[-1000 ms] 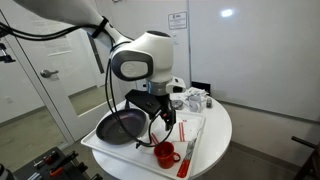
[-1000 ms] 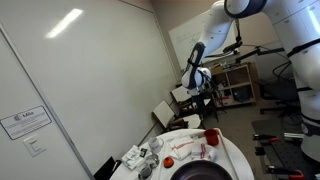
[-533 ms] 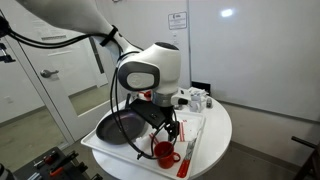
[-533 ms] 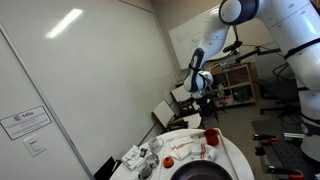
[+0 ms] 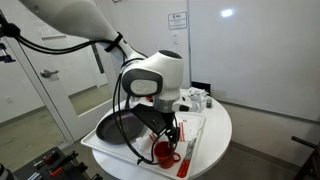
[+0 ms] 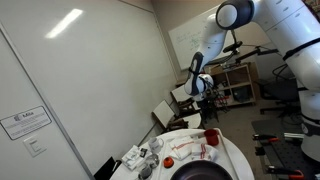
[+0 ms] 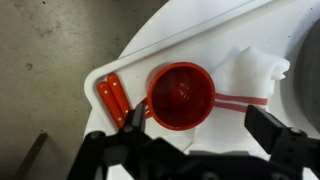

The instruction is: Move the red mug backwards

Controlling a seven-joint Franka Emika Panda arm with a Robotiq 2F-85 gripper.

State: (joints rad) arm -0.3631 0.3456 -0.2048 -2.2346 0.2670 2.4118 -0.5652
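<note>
The red mug's rim (image 5: 173,148) (image 7: 150,98) will be held by my gripper, which will close on it on the side facing the red-handled utensil, with one finger inside the mug.
The red mug (image 5: 163,153) stands near the front edge of the white table, with its handle to the right. It also shows in an exterior view (image 6: 211,137). From above in the wrist view, the mug (image 7: 180,96) is an open red circle on a white tray, beside a white cloth. My gripper (image 5: 168,130) hangs just above the mug. It is open, and in the wrist view the gripper (image 7: 200,125) has one finger to the mug's left and the other well off to its right. Nothing is held.
A black frying pan (image 5: 120,127) lies left of the mug. A long red-handled utensil (image 7: 112,98) lies beside the mug on a white tray. Small containers (image 5: 192,98) crowd the table's back. The table edge (image 5: 222,135) is close.
The arm has come down and a little toward the front, bringing the open gripper closer over the red mug. The mug has not moved.
</note>
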